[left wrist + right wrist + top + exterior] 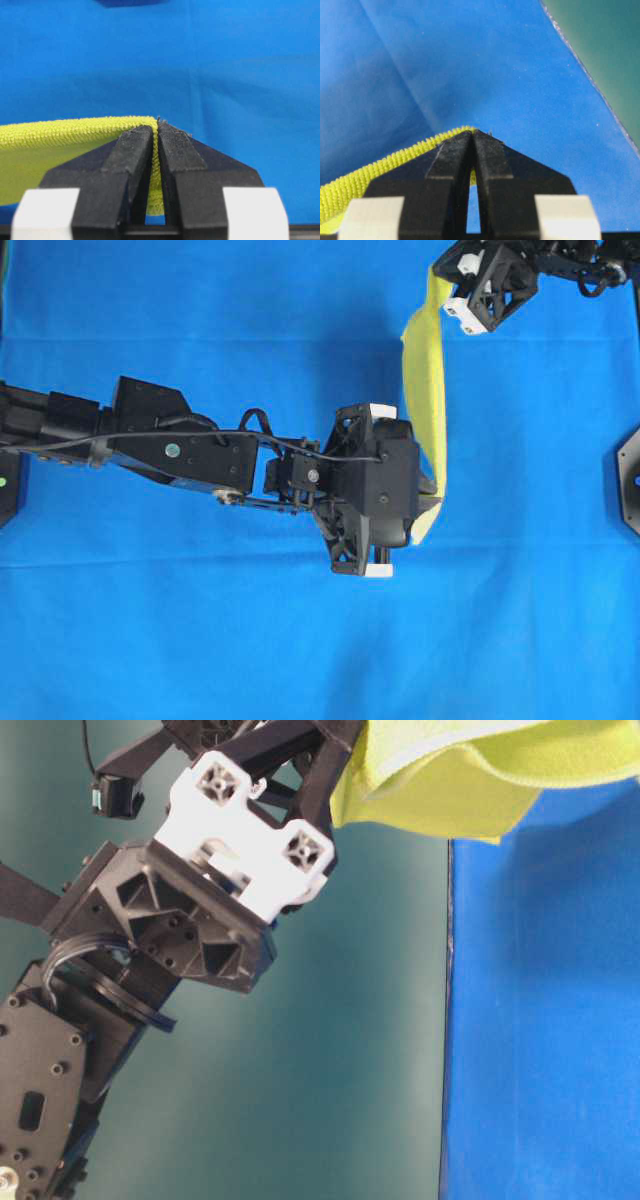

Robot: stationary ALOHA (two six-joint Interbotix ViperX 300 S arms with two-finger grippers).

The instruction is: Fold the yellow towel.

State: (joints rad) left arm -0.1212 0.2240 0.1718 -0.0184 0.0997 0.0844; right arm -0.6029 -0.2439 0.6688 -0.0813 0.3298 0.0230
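My left gripper is going to let go of the yellow towel's corner flat on the blue cloth [320, 559] under the gripper's black body. The towel now hangs above the blue cloth.
The yellow towel [425, 380] hangs in the air as a narrow band stretched between my two grippers above the blue cloth. My left gripper [432, 495] is shut on one corner of it; the left wrist view shows the hem [70, 131] pinched between the closed fingers [131, 150]. My right gripper [440, 282] at the top of the overhead view is shut on another corner; the right wrist view shows the towel edge [380, 172] running left from the closed fingertips [490, 150]. In the table-level view the towel [470, 770] bunches at the top beside the right gripper.
A blue cloth [250, 640] covers the table. Its edge [448, 1020] meets a dark green background in the table-level view. A black arm base [630, 475] sits at the right edge, another mount [8, 490] at the left.
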